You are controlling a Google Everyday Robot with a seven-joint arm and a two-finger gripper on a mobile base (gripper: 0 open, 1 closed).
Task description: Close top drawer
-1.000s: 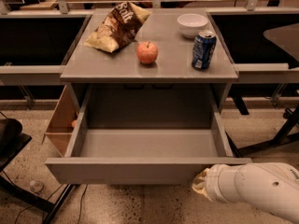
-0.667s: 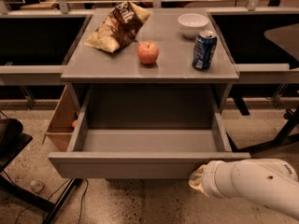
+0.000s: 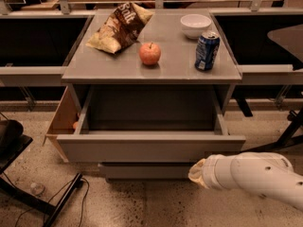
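Next, my gripper lets go of the top drawer with the drawer's front shut just under the grey cabinet top (image 3: 149, 120).
The top drawer (image 3: 150, 147) is a wide grey drawer with a plain flat front. It stands partly open under the grey cabinet top (image 3: 151, 72), and its deep box looks empty. My white arm (image 3: 251, 176) reaches in from the lower right. The gripper (image 3: 195, 170) is at the arm's left end, just below the right part of the drawer front, and the arm's cuff hides most of it.
On the cabinet top lie a chip bag (image 3: 120, 27), an apple (image 3: 149, 54), a blue can (image 3: 207, 51) and a white bowl (image 3: 195, 25). A lower drawer front (image 3: 142, 170) shows beneath. A brown open box (image 3: 61, 122) stands at left. A black stand (image 3: 28, 193) and cables are on the floor.
The top drawer front has moved back toward the cabinet, so less of the box shows. My arm has followed it, moving forward and a little left.
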